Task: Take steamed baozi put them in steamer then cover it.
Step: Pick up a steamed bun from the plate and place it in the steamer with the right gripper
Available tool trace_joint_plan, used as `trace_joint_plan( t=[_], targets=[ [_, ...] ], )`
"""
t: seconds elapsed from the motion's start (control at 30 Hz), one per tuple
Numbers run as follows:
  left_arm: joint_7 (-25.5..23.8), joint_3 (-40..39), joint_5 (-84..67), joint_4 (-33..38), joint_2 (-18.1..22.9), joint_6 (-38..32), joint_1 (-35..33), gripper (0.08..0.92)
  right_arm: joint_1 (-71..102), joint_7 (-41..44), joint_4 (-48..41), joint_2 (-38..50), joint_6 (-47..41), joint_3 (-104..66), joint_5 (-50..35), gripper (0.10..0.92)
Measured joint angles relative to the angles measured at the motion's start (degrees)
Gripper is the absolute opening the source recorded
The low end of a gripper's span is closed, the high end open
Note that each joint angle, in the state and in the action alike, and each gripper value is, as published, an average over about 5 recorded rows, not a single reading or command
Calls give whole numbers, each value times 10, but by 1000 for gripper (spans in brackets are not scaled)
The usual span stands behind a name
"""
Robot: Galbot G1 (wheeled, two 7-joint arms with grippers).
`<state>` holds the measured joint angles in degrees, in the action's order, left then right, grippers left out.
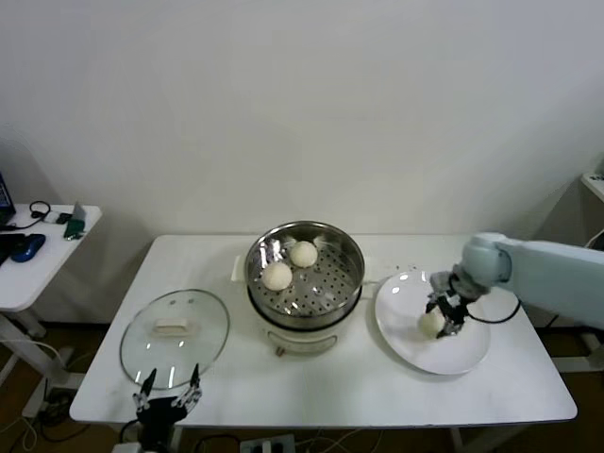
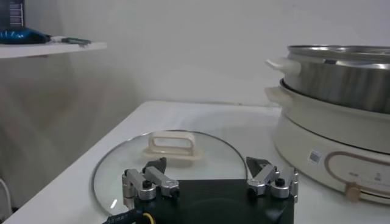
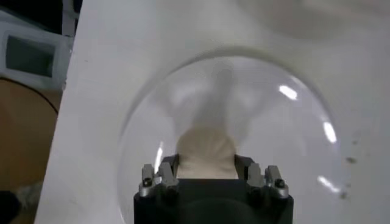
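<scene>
Next, I release the baozi, which is already lifted off the white plate, with my right gripper on the bare near part of the steamer's holed bottom [image 1: 309,301].
The steamer [image 1: 351,274] stands at the table's middle with two baozi in it, one [image 1: 303,253] behind the other [image 1: 276,276]. A third baozi [image 1: 431,325] is held up above the white plate [image 1: 406,330] to the right. My right gripper [image 1: 444,316] is over the plate, its fingers closed against both sides of this bun [image 3: 206,149]. No fourth bun shows. The glass cover [image 1: 175,335] lies flat on the table at the left, handle up [image 2: 172,145]. My left gripper [image 1: 168,389] is open and empty at the cover's near edge [image 2: 207,167].
A small white side table [image 1: 38,245] with a mouse and a looped black cable stands to the far left. The steamer's cream base [image 2: 329,146] is close to the right of the left gripper. The table's front edge [image 1: 321,415] is near.
</scene>
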<state>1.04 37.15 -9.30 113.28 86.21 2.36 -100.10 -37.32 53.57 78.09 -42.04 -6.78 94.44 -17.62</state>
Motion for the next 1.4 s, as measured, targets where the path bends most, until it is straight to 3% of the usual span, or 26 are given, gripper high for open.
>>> trace_joint_plan(
  t=[0.5, 0.87, 1.4],
  targets=[
    [-1, 2, 1, 2, 0, 0, 4, 823, -209, 28, 71, -156, 163, -46, 20, 628],
    [0, 11, -3, 4, -5, -2, 2, 823, -144, 20, 106, -255, 233, -51, 121, 630],
    [4, 11, -6, 3, -4, -7, 2, 823, -30, 5, 59, -299, 255, -44, 229, 650]
  ],
)
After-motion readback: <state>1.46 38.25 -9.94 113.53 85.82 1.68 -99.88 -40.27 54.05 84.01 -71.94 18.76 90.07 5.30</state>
